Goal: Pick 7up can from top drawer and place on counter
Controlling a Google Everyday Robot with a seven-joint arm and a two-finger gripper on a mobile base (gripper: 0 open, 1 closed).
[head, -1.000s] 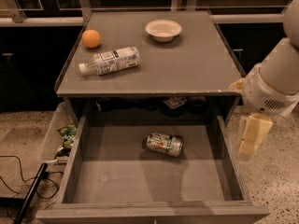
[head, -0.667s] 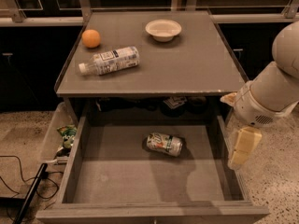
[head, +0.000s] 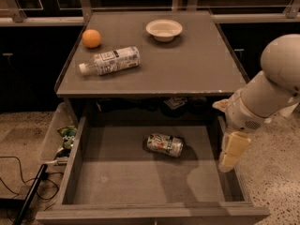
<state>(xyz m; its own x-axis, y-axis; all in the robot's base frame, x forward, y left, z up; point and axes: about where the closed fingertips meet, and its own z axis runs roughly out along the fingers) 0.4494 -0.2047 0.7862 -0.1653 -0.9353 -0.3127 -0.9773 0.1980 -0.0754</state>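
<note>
I will next go to the 7up can in the drawer and close my gripper across the can's body [head: 170, 145], toward the end nearest the white arm.
The 7up can [head: 165, 145] lies on its side on the bare bottom of the open top drawer [head: 117, 182], a little right of the middle. The counter [head: 187, 64] is the flat top of the cabinet above it. My gripper [head: 232, 152] hangs from the white arm at the right, over the drawer's right wall. It is right of the can and apart from it, and it holds nothing.
On the counter lie a clear white-labelled bottle [head: 110, 60] on its side, an orange [head: 91, 38] and a white bowl [head: 163, 29]. A translucent bin [head: 58, 137] with a green packet stands left of the drawer. A black cable [head: 18, 186] runs on the floor at left.
My arm and gripper have moved left and down, from beside the cabinet to over the drawer's right wall. The can and the counter objects have not moved.
</note>
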